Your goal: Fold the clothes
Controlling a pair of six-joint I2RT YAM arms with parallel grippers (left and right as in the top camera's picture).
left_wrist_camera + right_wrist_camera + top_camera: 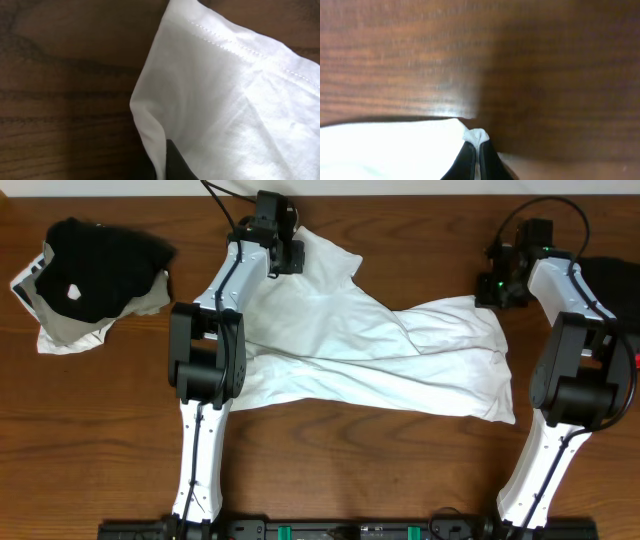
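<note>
Next, my left hand releases the pinched plain edge over the white T-shirt's near corner on the black garment's side [226,366].
The white T-shirt [370,350] lies spread and wrinkled across the middle of the table, no print showing. My left gripper [287,255] is at its far left corner, shut on a plain fold of the shirt [225,90], away from the stitched hem; one dark finger [175,162] shows against the cloth. My right gripper [492,288] is at the shirt's far right corner, both fingers [476,155] shut on a small pinch of the white fabric [395,150].
A black garment with a white spot [95,265] lies on a pale cloth at the far left. Another dark garment [610,275] sits at the far right edge. The table [330,460] is brown wood.
</note>
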